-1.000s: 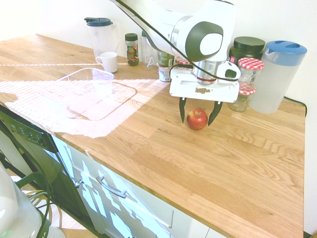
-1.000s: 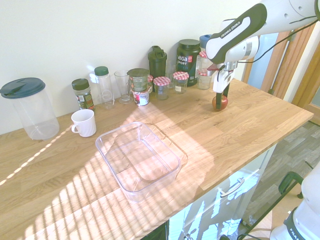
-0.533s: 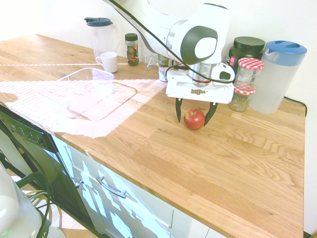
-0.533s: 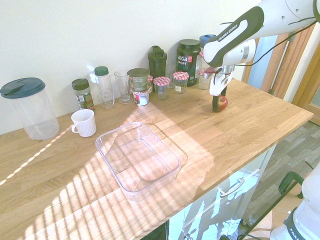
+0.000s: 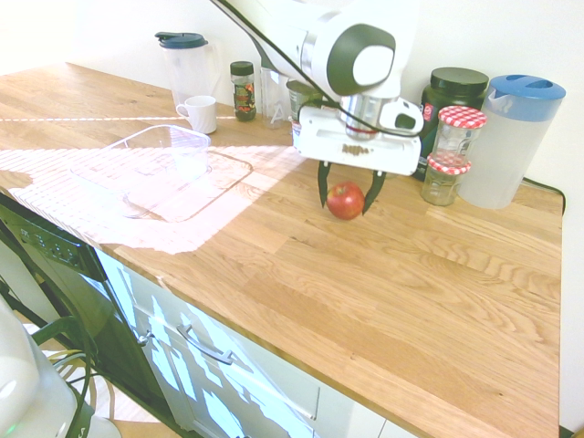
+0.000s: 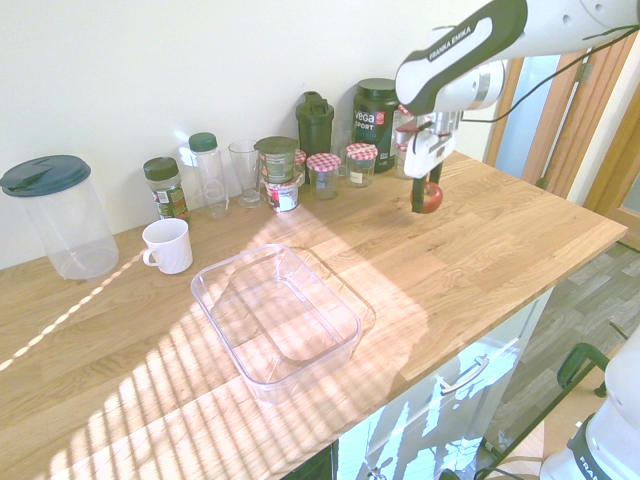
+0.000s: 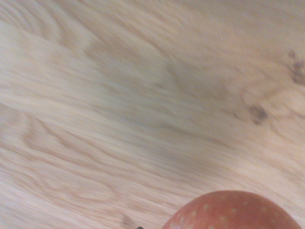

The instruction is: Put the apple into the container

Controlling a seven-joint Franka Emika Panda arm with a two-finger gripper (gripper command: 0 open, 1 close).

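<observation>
Next, my gripper lets go of the apple near the middle of the clear plastic container's bottom (image 5: 156, 164).
The small red apple (image 5: 346, 200) hangs between the two dark fingers of my gripper (image 5: 347, 193), a little above the wooden counter, and the gripper is shut on it. In the second exterior view the apple (image 6: 431, 198) shows under the gripper (image 6: 424, 199) near the row of jars. The wrist view catches only the apple's top (image 7: 233, 212) over blurred wood grain. The clear plastic container (image 5: 155, 133) sits empty on the counter well to the left of the gripper, near the front edge (image 6: 207, 284).
Along the wall stand jars with red-checkered lids (image 5: 461, 126), a blue-lidded pitcher (image 5: 511, 137), a black tub (image 5: 453, 89), small bottles, a white mug (image 5: 201, 114) and a second pitcher (image 5: 187, 64). Bare wood lies between gripper and container.
The gripper has risen off the counter with the apple in it and moved left toward the container, away from the blue-lidded pitcher.
</observation>
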